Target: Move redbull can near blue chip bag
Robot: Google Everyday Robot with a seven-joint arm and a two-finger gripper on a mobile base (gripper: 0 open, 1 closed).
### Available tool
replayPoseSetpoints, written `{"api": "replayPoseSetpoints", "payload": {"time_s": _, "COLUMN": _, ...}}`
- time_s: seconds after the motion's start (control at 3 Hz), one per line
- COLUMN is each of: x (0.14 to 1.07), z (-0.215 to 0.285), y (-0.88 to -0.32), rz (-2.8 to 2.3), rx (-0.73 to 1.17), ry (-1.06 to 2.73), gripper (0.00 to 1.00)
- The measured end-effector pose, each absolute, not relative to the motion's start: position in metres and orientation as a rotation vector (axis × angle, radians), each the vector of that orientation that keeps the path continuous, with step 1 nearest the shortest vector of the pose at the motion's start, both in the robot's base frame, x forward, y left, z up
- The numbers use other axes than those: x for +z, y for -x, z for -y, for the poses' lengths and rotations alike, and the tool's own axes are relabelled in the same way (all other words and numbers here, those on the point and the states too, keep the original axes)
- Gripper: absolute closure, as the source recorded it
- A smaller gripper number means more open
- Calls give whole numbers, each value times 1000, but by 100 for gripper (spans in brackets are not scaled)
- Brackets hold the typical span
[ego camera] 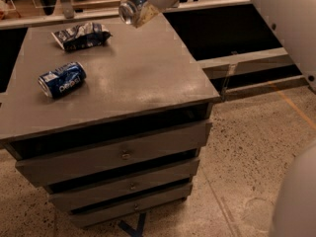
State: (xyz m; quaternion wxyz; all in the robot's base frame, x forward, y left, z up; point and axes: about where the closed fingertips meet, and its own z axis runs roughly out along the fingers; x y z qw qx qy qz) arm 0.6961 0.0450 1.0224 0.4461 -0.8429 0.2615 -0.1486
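The redbull can, now over the cabinet top's far edge, will leave my gripper beside the blue chip bag's end (102, 45), at a spot a little farther away than the Pepsi can.
My gripper (139, 6) comes in from the top of the camera view and is shut on the redbull can (131, 9), a slim silver can whose shiny round end faces the camera. It holds the can in the air over the far edge of the grey cabinet top (138, 78). The blue chip bag (80, 35) lies crumpled at the far left of the top, to the left of the can and a little nearer. The fingers are mostly hidden behind the can.
A dark blue Pepsi can (62, 79) lies on its side at the left of the top. The cabinet has three drawers (123, 154) below. A low shelf rail (247, 60) runs at the right. Speckled floor (247, 172) lies in front.
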Motion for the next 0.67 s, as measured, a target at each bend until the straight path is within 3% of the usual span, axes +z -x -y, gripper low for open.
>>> {"api": "replayPoseSetpoints", "payload": {"time_s": 0.67, "x": 948, "z": -53, "y": -760, "rz": -573, "rx": -384, "ry": 2233, "gripper": 100}}
